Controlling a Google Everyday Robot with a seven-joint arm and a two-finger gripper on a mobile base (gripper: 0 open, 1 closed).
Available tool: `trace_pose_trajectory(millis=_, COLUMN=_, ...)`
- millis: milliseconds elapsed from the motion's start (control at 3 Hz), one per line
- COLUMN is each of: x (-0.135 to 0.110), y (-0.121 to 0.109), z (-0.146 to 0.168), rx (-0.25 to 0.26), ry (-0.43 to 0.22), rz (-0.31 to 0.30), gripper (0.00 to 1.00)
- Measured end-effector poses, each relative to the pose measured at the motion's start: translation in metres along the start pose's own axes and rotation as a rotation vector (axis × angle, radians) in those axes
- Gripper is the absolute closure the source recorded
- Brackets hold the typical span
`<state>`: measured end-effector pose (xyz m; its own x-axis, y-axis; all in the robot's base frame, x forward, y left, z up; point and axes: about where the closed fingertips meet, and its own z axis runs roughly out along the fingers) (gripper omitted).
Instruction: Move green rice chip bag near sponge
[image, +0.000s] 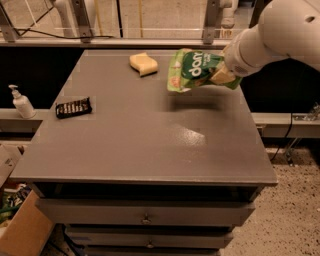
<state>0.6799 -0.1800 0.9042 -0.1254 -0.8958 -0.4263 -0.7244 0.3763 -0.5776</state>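
Note:
Next, my gripper puts the green rice chip bag down on the far grey tabletop, snug (172, 61) against the pale yellow sponge, and lets go. The bag still hangs above the table.
The green rice chip bag (192, 71) hangs in the air above the far right part of the grey table (145, 140), tilted, with its shadow on the top below it. My gripper (223, 75) is shut on the bag's right end, reaching in from the right on the white arm (280, 35). The pale yellow sponge (143, 63) lies on the far middle of the table, a short way left of the bag and apart from it.
A black ridged rectangular object (73, 107) lies near the table's left edge. A white pump bottle (21, 102) stands on a ledge off the left side. Metal posts and a rail run behind the table. Drawers sit below the front edge.

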Motion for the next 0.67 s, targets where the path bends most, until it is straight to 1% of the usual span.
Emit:
trace_pose_trajectory(millis=333, x=-0.001, y=-0.03, z=0.056, rx=0.02, ry=0.003, rz=0.031, gripper=1.0)
trace_pose_trajectory(millis=667, x=-0.011, y=-0.05, z=0.086, rx=0.028, ry=0.002, rz=0.052, gripper=1.0)
